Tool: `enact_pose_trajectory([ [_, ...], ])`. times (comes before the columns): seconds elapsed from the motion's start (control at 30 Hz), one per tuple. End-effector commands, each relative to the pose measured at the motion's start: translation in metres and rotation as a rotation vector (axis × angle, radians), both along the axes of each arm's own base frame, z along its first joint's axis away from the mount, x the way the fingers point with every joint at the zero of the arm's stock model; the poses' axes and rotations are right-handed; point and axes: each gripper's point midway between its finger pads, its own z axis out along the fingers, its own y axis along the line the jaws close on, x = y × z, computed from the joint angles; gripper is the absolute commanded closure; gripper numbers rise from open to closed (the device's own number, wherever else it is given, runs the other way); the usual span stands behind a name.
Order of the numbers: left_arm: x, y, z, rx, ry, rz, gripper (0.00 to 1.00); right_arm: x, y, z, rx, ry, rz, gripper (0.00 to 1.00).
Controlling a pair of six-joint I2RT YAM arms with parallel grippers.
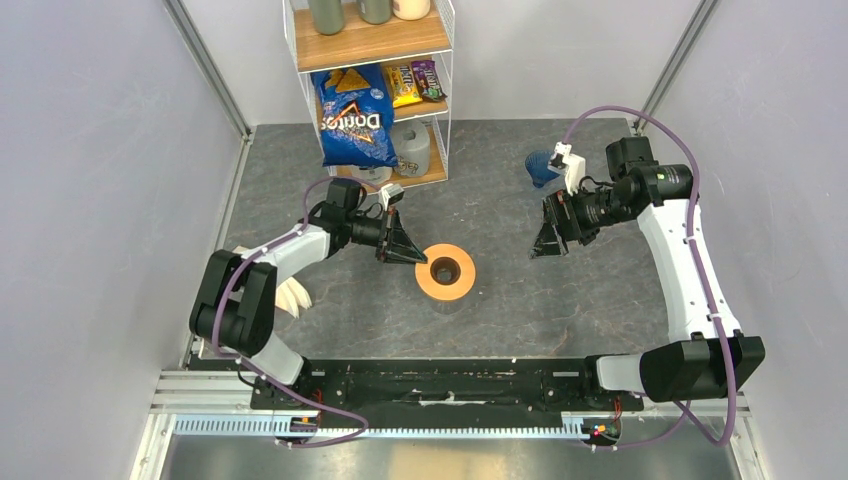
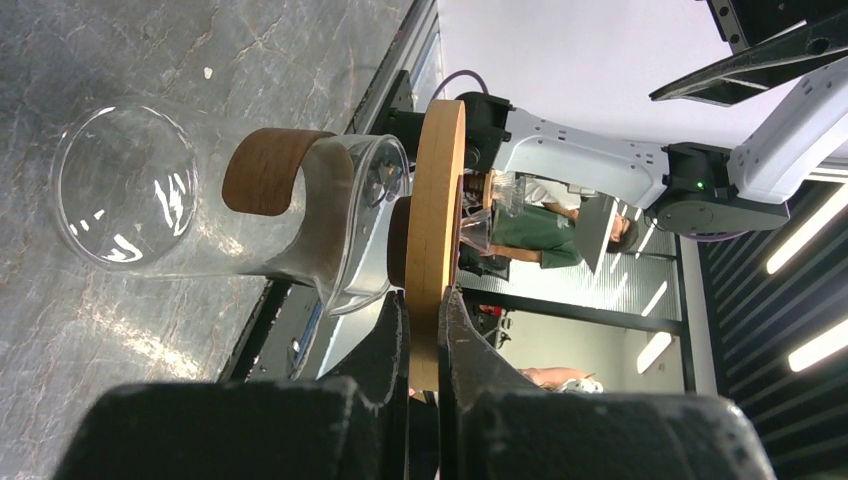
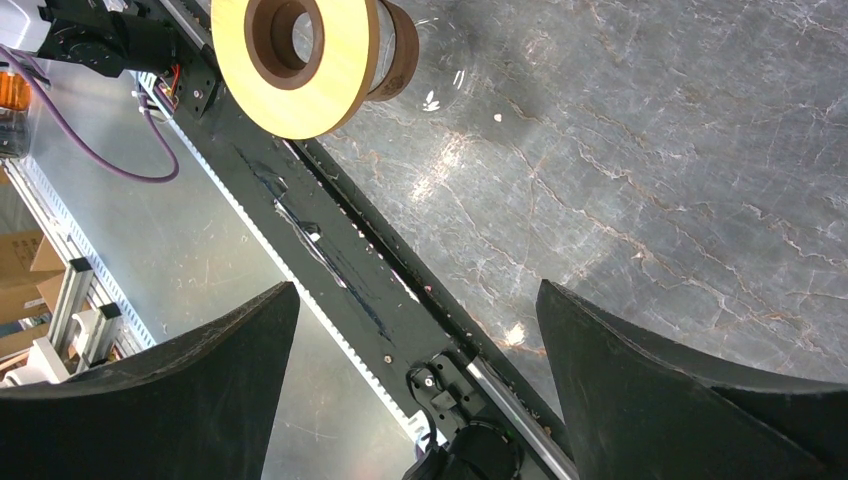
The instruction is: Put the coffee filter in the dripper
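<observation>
The flat wooden ring stands raised off the glass cup's rim, so my left gripper needs to open to rest it there, then retake the ring's edge (image 2: 430, 262) and adjust it.
My left gripper (image 1: 410, 250) is shut on the edge of the flat wooden ring (image 1: 446, 272), which sits on top of a clear glass cup (image 2: 140, 190) with a brown wooden collar. In the left wrist view both fingers clamp the ring's rim (image 2: 437, 230). My right gripper (image 1: 549, 242) is open and empty, hovering right of the ring; its wrist view shows the ring (image 3: 300, 60) far off. The dark blue dripper (image 1: 541, 167) stands on the table behind the right wrist. The single white coffee filter is not in view.
A fanned bundle of cream paper filters (image 1: 291, 297) lies at the left, partly under the left arm. A wire shelf (image 1: 372, 45) with a Doritos bag (image 1: 352, 120) and snacks stands at the back. The black base rail (image 3: 330, 250) runs along the near edge.
</observation>
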Motion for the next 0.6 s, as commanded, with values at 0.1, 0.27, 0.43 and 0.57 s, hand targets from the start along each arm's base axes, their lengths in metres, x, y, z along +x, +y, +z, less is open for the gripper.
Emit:
enact_pose_trajectory([
  [0.1,0.0092,-0.0027,0.0141,-0.042,-0.086,-0.035,0.98,-0.0008,0.0008,0.0062,0.015,-0.038,0.003,0.03],
  [0.27,0.0129,-0.0037,0.0142,-0.043,-0.088,-0.035,0.98,-0.0012,0.0009,0.0047,0.015,-0.031,0.003,0.03],
  [0.43,0.0149,-0.0044,0.0098,-0.037,-0.083,-0.033,0.98,-0.0009,0.0012,0.0039,0.017,-0.028,0.005,0.03],
  [0.57,0.0167,-0.0047,0.0051,-0.029,-0.073,-0.029,0.97,-0.0003,0.0013,0.0032,0.016,-0.027,0.005,0.03],
])
